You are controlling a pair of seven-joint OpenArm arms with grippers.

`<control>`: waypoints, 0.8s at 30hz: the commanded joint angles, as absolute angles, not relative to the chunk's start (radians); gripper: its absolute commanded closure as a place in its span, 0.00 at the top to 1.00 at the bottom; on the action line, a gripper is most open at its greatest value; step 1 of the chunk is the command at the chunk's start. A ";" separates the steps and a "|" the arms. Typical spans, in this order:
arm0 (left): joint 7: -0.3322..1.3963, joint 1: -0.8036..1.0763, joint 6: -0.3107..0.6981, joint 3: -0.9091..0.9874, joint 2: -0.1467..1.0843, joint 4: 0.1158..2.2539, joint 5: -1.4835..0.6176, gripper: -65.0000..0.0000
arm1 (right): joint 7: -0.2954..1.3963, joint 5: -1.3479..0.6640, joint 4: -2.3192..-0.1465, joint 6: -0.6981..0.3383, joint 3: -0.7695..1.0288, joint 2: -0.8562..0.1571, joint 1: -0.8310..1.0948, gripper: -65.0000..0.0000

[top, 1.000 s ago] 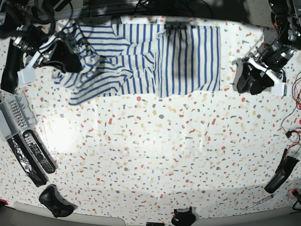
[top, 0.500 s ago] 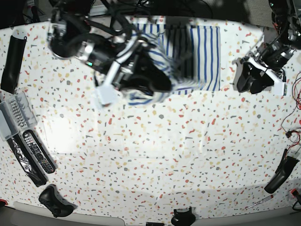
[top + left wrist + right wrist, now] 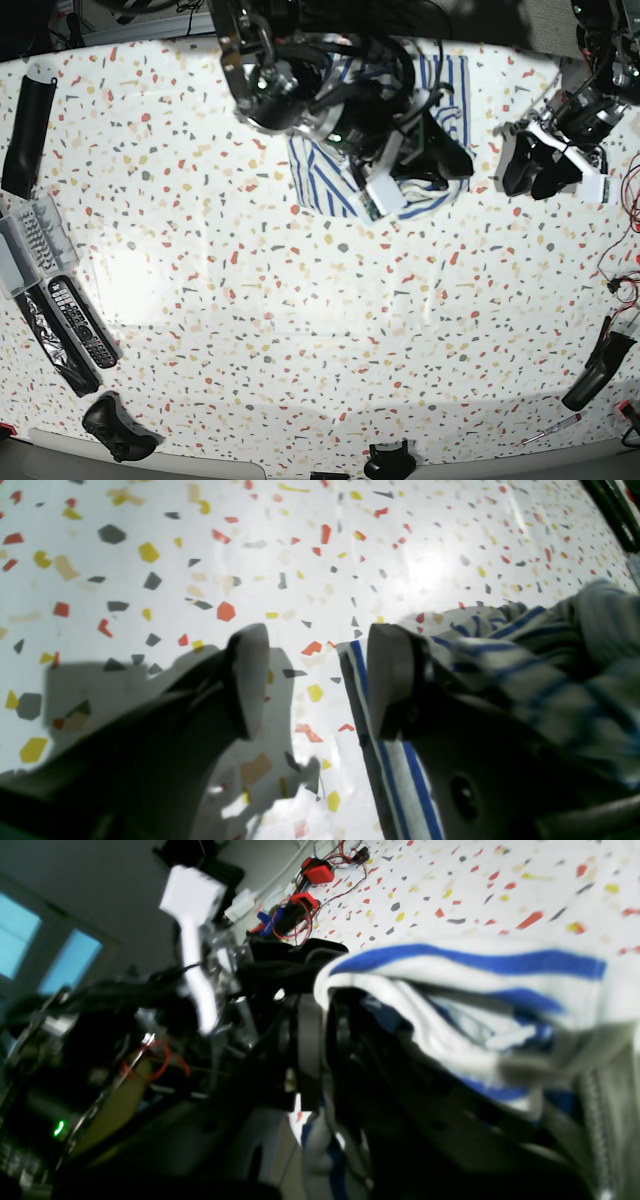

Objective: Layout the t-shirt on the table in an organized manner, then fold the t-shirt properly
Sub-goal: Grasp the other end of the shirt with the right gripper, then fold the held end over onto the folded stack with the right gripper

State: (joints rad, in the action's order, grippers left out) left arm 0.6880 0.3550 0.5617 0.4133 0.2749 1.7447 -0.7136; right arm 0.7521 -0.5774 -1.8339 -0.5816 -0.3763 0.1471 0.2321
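The left gripper needs to next go to the t-shirt's bunched fold (image 3: 449,187) (image 3: 591,627) in the middle of the t-shirt, next to where the right gripper is now, and close there.
The white, blue-striped t-shirt (image 3: 325,180) lies bunched at the back of the speckled table (image 3: 300,300), with its left part pulled over to the right. My right gripper (image 3: 445,155) reaches across it and is shut on a fold of the t-shirt (image 3: 450,990). In the right wrist view the cloth is pinched between the gripper's tips. My left gripper (image 3: 520,165) rests at the shirt's right edge, open. In the left wrist view its fingers (image 3: 247,680) stand wide apart over bare table (image 3: 150,555). The shirt's edge (image 3: 380,760) lies under the other finger.
Remote controls (image 3: 80,320), a grey tray (image 3: 25,240) and a black tube (image 3: 25,120) line the left edge. A game controller (image 3: 115,425) sits front left. Red wires (image 3: 625,280) and a black tool (image 3: 600,365) lie at the right edge.
My right arm has swept from the far left across to the right, dragging the shirt's left half over its right half. The left arm has stayed put.
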 commanded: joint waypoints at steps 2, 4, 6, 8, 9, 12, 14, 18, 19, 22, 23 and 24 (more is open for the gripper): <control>0.666 0.352 0.570 0.418 0.286 1.764 -0.733 0.45 | 0.693 -0.605 -1.803 -0.593 -0.408 0.157 0.207 0.00; 0.665 0.352 0.570 0.418 0.286 1.764 -0.733 0.45 | 0.672 -0.606 -1.769 -0.595 -0.427 0.157 0.192 0.07; 0.665 0.352 0.570 0.418 0.286 1.764 -0.733 0.45 | 0.670 -0.628 -1.755 -0.612 -0.440 0.157 0.181 0.23; 0.665 0.352 0.570 0.418 0.286 1.764 -0.733 0.45 | 0.670 -0.695 -1.755 -0.665 -0.447 0.157 0.179 0.34; 0.665 0.352 0.570 0.418 0.286 1.764 -0.733 0.45 | 0.670 -0.741 -1.755 -0.698 -0.447 0.157 0.179 0.35; 0.665 0.352 0.570 0.418 0.286 1.764 -0.733 0.45 | 0.673 -0.849 -1.755 -0.698 -0.447 0.157 0.176 0.36; 0.665 0.352 0.570 0.418 0.286 1.764 -0.733 0.45 | 0.678 -0.894 -1.755 -0.698 -0.447 0.157 0.164 0.36; 0.664 0.352 0.570 0.418 0.286 1.764 -0.733 0.45 | 0.712 -0.989 -1.761 -0.698 -0.447 0.157 0.114 0.36; 0.664 0.352 0.570 0.418 0.286 1.764 -0.733 0.45 | 0.727 -1.013 -1.764 -0.698 -0.447 0.157 0.101 0.36; 0.664 0.352 0.570 0.418 0.286 1.764 -0.733 0.45 | 0.764 -1.026 -1.777 -0.698 -0.445 0.157 0.073 0.36; 0.664 0.352 0.570 0.418 0.286 1.764 -0.734 0.45 | 0.776 -1.017 -1.787 -0.698 -0.445 0.157 0.068 0.36; 0.664 0.352 0.570 0.418 0.286 1.764 -0.734 0.45 | 0.785 -0.995 -1.799 -0.698 -0.445 0.157 0.063 0.36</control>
State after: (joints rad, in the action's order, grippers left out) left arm 0.6876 0.3569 0.5617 0.4137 0.2745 1.7447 -0.7136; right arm 0.8047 -0.9680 -1.7756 -0.6739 -0.4431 0.1444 0.0784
